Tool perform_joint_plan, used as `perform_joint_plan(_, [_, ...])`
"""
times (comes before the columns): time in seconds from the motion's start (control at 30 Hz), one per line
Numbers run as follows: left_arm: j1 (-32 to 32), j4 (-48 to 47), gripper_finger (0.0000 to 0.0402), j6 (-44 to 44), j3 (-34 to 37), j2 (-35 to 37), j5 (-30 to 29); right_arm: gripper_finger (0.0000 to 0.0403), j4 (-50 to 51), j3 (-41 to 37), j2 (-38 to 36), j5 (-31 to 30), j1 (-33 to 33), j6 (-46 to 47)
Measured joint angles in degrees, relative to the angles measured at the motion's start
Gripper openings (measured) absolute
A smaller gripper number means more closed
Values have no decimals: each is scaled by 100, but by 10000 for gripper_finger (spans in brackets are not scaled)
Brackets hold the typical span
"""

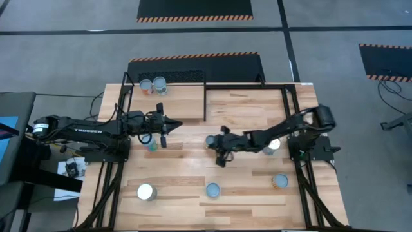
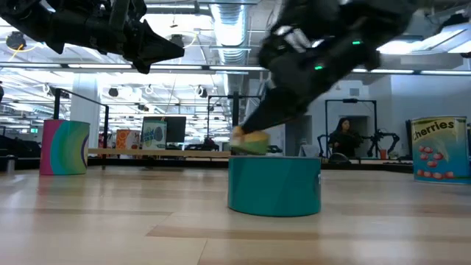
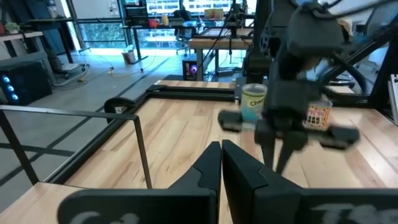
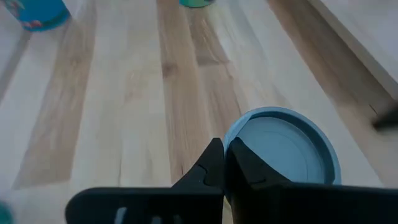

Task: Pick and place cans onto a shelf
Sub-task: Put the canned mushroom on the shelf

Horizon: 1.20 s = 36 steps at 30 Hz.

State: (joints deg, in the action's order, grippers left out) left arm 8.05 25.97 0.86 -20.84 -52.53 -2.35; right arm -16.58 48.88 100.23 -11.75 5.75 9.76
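My right gripper needs to let go of the pale-blue-topped can on the table (image 1: 192,138) (image 4: 259,96) just in front of the shelf, toward the green can.
The shelf (image 1: 244,103) runs along the table's far side, and two cans (image 1: 153,84) stand at its far left corner. My right gripper (image 1: 210,142) is shut at mid-table, slanting down toward the left. A can with a pale-blue top (image 4: 283,149) and a green-yellow label (image 2: 252,143) is held in its fingertips (image 4: 214,158). My left gripper (image 1: 177,124) hangs shut and level, clear above the table, with nothing in it. A green can (image 1: 152,145) stands under the left arm, and another can (image 1: 271,145) stands under the right arm. My right gripper has its shut fingertips at the near edge of the pale-blue top's rim (image 4: 231,138), coming in on a slant from the right and above. They touch the can. The can is held by its rim in my right gripper, above the table.
Three cans stand along the near side: a white-topped one (image 1: 146,191), a teal one (image 1: 212,189) and an orange one (image 1: 279,181). Black frame posts (image 1: 205,103) rise around the shelf. A person sits in the room beyond the table (image 2: 344,138).
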Motion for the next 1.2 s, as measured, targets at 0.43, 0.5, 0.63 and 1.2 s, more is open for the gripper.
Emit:
perform_joint_plan(0.43, [0,8,4,-26,0,0,2,16,615,1786,1471,254,-250,-565])
perform_joint_plan(0.5, [-4,31,4,-26,-2,0,2,16,627,1916,1556,265,-280,-684])
perform_joint_plan(0.63, [-4,34,4,-26,-2,0,2,16,509,1991,1533,260,-334,-969])
perform_joint_plan(1.2, [-7,35,4,-22,-2,2,2,21,396,1987,1534,740,-571,-1180])
